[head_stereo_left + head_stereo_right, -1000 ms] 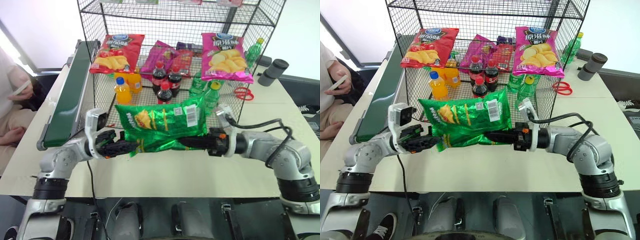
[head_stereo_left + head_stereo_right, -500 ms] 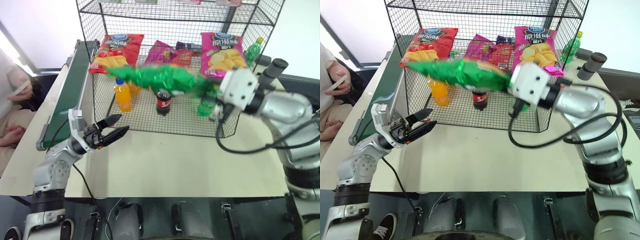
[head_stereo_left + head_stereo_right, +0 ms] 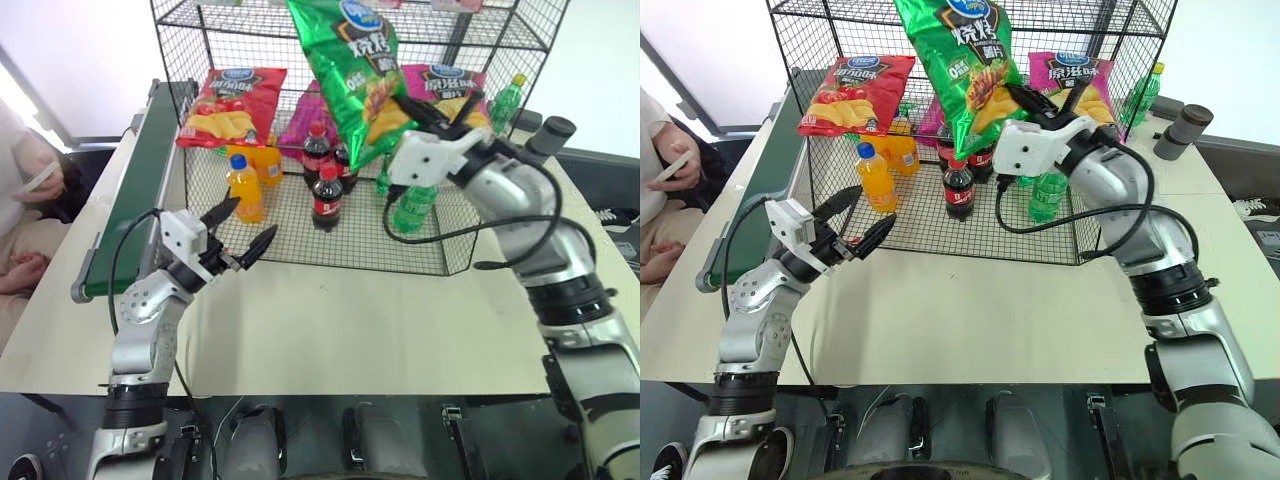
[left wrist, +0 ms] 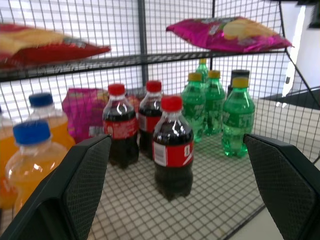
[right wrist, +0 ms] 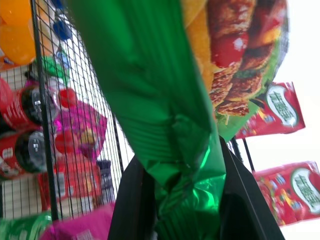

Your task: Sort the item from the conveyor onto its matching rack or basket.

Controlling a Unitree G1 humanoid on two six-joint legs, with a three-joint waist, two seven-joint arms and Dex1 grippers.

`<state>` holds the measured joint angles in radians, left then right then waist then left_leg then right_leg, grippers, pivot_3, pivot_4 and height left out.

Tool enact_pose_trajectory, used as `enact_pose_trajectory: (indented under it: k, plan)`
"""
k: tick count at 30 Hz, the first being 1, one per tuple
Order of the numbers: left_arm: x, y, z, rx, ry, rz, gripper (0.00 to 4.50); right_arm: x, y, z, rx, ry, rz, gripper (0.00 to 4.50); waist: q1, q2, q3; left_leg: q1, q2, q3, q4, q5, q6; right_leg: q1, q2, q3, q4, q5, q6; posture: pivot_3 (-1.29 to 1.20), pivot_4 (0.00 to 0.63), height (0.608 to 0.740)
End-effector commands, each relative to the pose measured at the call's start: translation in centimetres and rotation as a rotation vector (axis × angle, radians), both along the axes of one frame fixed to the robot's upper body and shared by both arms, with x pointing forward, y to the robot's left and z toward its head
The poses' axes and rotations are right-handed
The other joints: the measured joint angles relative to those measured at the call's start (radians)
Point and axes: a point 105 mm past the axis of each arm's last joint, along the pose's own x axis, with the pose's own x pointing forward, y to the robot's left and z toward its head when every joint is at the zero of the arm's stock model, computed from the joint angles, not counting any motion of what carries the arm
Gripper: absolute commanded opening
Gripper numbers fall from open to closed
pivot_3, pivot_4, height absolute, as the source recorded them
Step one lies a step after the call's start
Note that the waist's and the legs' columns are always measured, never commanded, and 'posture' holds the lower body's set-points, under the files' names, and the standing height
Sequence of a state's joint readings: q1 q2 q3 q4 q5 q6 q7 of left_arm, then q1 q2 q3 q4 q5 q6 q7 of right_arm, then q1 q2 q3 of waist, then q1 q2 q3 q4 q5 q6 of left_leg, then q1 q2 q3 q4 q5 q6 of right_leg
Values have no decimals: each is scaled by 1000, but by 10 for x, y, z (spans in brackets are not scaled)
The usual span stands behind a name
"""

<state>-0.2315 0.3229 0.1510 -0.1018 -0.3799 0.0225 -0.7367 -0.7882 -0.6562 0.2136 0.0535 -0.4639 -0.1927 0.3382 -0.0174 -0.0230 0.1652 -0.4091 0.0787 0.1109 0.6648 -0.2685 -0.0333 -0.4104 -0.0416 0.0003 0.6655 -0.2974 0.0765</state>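
Observation:
The robot's right gripper should release the green crisp bag on the middle shelf [image 3: 325, 101] between the red and pink crisp bags.
The item, a shiny green crisp bag [image 3: 352, 70], hangs upright in front of the rack's upper tiers. My right gripper [image 3: 412, 108] is shut on its lower edge, and the foil is pinched between the fingers [image 5: 137, 200] in the right wrist view. The black wire-mesh rack [image 3: 196, 45] stands at the back of the table. My left gripper [image 3: 243, 226] is open and holds nothing, low at the rack's front left, pointing at the bottles inside. The dark green conveyor [image 3: 135, 195] runs along the table's left side.
A red crisp bag [image 3: 236, 100] and a pink crisp bag [image 3: 450, 100] lie on the rack's middle shelf. Orange bottles [image 3: 245, 185], cola bottles [image 4: 172, 145] and green bottles [image 4: 237, 120] stand on its floor. A person [image 3: 25, 200] sits left of the conveyor. Dark cylinders [image 3: 548, 140] stand at the right.
My right gripper has taken the green bag from mid-air, where both grippers held it, and raised and rolled it upright before the rack. My left gripper has come away from the bag and moved forward toward the rack.

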Motion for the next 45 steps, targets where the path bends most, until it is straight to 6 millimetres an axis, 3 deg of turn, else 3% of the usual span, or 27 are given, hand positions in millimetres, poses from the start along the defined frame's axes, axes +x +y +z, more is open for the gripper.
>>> enact_pose_trajectory:
  k: [1, 4, 9, 13, 18, 23, 30, 35, 45]
  plan:
    - [-8, -3, 12, 1, -55, -6, 4500, -25, 11, 25, 106, -96, 160, 291, 0, 0, 0, 0, 0, 0, 0, 0, 0, 0, 0, 0, 0, 0, 0, 0, 150, 740]
    - [-8, 2, 10, -8, -44, 7, 4500, -37, 13, 26, 152, -98, 246, 291, 1, 0, 0, 0, 0, 0, 0, 0, 0, 0, 0, 0, 0, 0, 0, 0, 150, 740]
    - [-7, 0, 12, -11, -63, -2, 4500, -38, 14, 20, 101, -118, 242, 291, 2, 0, 0, 0, 0, 0, 0, 0, 0, 1, -1, 0, 0, 0, 0, 0, 150, 740]
    - [-7, -11, 11, -15, -50, -44, 4500, -34, 24, -6, 8, -31, 270, 291, 1, 0, 0, 1, 0, 0, 0, 0, 0, 1, 0, 0, 0, 0, 0, 0, 150, 740]
    - [-7, -14, 12, -9, -63, -64, 4500, -33, 22, -10, -59, -41, 257, 291, 1, 0, 0, 0, 0, 0, 0, 0, 0, 1, 0, 0, 0, 0, 0, 0, 150, 740]
    - [-6, -16, 11, -10, -58, -66, 4500, -7, 5, -9, -133, -44, 91, 291, 0, 0, 0, 1, 0, 0, 0, 0, 0, 1, 0, 0, 0, 0, 0, 0, 150, 740]
    - [-4, -22, 8, -14, -48, -61, 4500, 28, -2, -3, 28, 57, -102, 291, -3, 0, 0, 1, 0, 1, 0, 1, -1, 1, 0, 0, 0, 0, 0, 0, 150, 740]
    - [-7, -25, 8, -24, -52, -69, 4500, 36, 0, 13, 214, 70, -119, 291, 1, 0, 0, 0, 0, 1, 0, 1, -2, 0, 0, 0, 0, 0, 0, 0, 150, 740]
    - [-8, -28, 10, -20, -63, -71, 4500, 50, 21, 10, 171, 106, -164, 291, -1, 0, 0, 0, 0, 1, 0, 0, 0, 0, 0, 0, 0, 0, 0, 0, 150, 740]
